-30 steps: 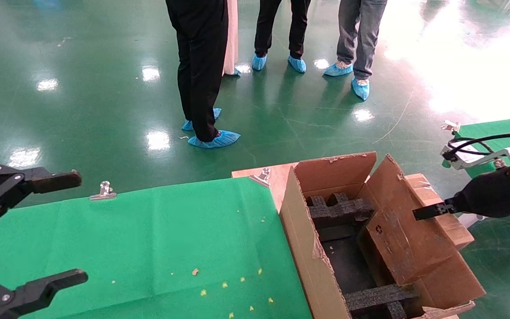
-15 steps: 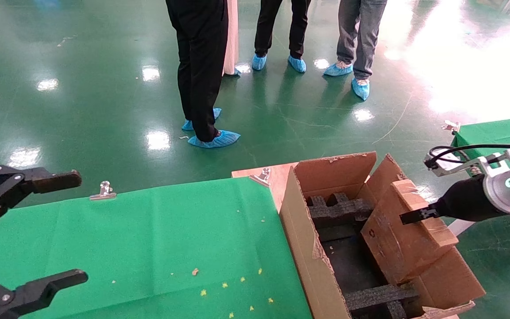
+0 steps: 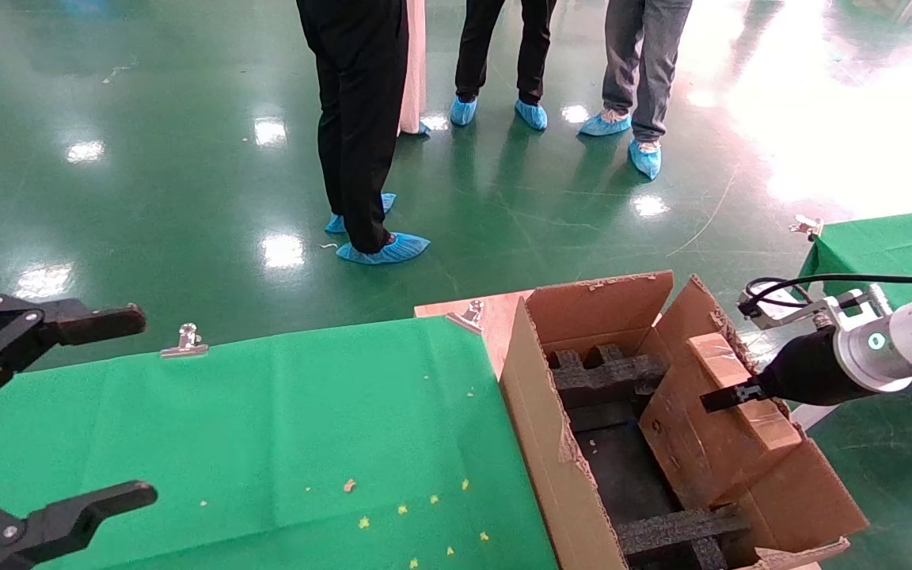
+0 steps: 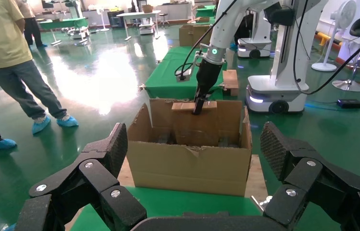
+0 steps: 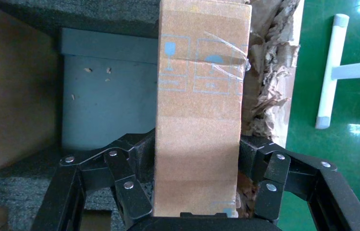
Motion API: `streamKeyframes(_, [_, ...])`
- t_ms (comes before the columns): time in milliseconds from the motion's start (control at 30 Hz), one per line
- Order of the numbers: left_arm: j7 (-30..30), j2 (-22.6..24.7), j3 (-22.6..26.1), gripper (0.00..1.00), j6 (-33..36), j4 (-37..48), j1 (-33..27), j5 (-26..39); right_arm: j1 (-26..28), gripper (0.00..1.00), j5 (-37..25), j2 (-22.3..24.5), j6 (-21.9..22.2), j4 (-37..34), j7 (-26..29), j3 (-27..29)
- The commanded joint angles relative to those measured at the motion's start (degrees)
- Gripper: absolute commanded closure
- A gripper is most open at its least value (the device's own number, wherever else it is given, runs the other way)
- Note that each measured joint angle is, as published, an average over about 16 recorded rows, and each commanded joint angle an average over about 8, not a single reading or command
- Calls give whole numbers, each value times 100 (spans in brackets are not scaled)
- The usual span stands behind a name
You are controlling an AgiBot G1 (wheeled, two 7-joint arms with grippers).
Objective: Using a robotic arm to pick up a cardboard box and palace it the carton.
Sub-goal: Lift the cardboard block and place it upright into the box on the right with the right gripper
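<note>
Next, my right gripper lets go of the cardboard box between the black foam pieces, along the carton's side (image 3: 672, 450) (image 5: 187, 103).
The slim brown cardboard box (image 3: 701, 431) stands on edge, tilted, inside the right side of the carton (image 3: 539, 443), against its right flap. My right gripper (image 3: 729, 393) on the white robotic arm (image 3: 911, 332) is shut on the box's upper end. Seen from the right wrist, the box (image 5: 199, 106) fills the gap in the right gripper (image 5: 197, 161), above black foam (image 5: 96, 14) and the carton's grey floor (image 5: 105, 96). From the left wrist, the carton (image 4: 187, 166) stands ahead with the box (image 4: 192, 125) in it. My left gripper (image 3: 143, 405) hangs open at the far left, holding nothing.
A green cloth (image 3: 266, 443) covers the table left of the carton, held by metal clips (image 3: 185, 340). Four people (image 3: 361, 119) stand on the glossy green floor behind. Another green table (image 3: 891, 233) lies at the right. A white robot base (image 4: 274, 94) stands beyond the carton.
My right gripper has carried the cardboard box leftward and down, deeper into the carton. The left arm has not moved.
</note>
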Motion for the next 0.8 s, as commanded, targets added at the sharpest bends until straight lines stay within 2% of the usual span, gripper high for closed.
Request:
streamKeyframes(33, [0, 0, 0, 0, 0, 0, 0, 0, -88, 100, 48, -47, 10, -76, -50, 17])
streamKeyframes(800, [2, -2, 4, 0, -2, 0, -1, -3, -842, 100, 420, -442, -222, -697, -686, 150])
